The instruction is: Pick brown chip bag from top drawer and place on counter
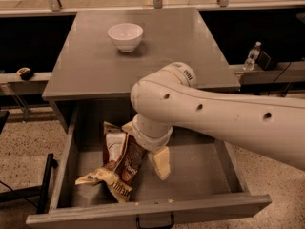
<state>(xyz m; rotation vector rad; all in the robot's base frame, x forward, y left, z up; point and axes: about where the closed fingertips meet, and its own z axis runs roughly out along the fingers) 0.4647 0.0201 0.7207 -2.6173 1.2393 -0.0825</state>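
Observation:
I should close my gripper on the back half (128,151) of the brown chip bag, so that the bag's tan front end is left to hang loose.
The brown chip bag (121,163) lies crumpled on the floor of the open top drawer (200,175), left of centre, with its white panel up and its tan ends toward the front and back. My gripper (145,152) is down inside the drawer at the bag's right edge. One cream finger (161,163) stands just right of the bag and the other peeks out behind it, so the jaws look open. The big white arm hides the wrist and part of the bag. The grey counter (95,66) lies behind the drawer.
A white bowl (125,36) stands on the counter at the back left. A water bottle (252,56) stands on a ledge to the right. The drawer's front wall with its dark handle (153,221) is at the bottom.

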